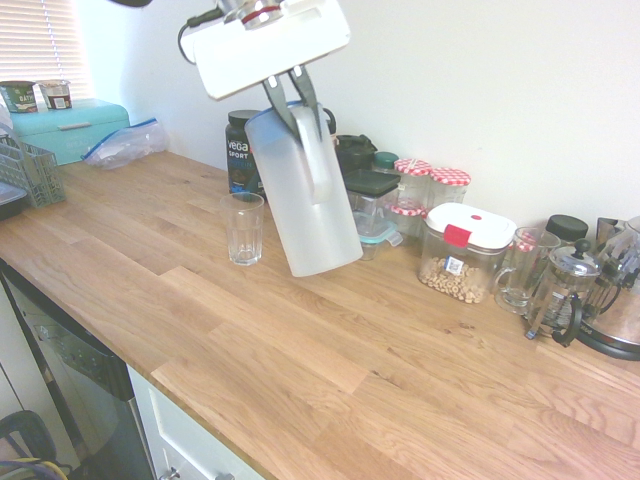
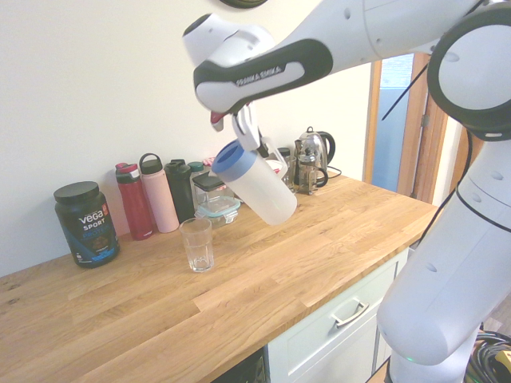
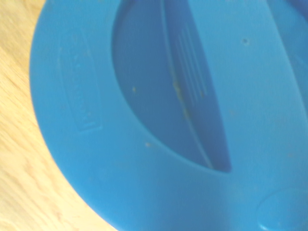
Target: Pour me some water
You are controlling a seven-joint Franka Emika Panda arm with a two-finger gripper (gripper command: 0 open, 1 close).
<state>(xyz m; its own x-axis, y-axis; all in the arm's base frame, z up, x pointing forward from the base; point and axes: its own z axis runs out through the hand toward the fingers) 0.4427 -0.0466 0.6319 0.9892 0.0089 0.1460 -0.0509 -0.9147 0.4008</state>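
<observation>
My gripper needs to set the pitcher down on the wooden counter [image 2: 302,227] in front of the French press. The pitcher now hangs tilted above the counter.
A frosted white pitcher [image 1: 305,195] with a blue lid [image 2: 232,160] hangs tilted above the wooden counter, its lid end leaning toward the empty clear glass [image 1: 243,228]. My gripper [image 1: 295,92] is shut on the pitcher's handle at the top. In the second exterior view the pitcher [image 2: 259,185] slants down to the right, with the glass [image 2: 197,244] standing below its lid end and to the left. The blue lid [image 3: 168,115] fills the wrist view. No water shows in the glass.
Behind the glass stand a black protein tub [image 2: 86,223], bottles [image 2: 160,199], food containers [image 1: 467,250], jars [image 1: 410,190], a glass mug [image 1: 524,268], a French press [image 1: 562,292] and a kettle [image 1: 620,320]. A dish rack [image 1: 30,172] and teal bread box [image 1: 70,128] sit far left.
</observation>
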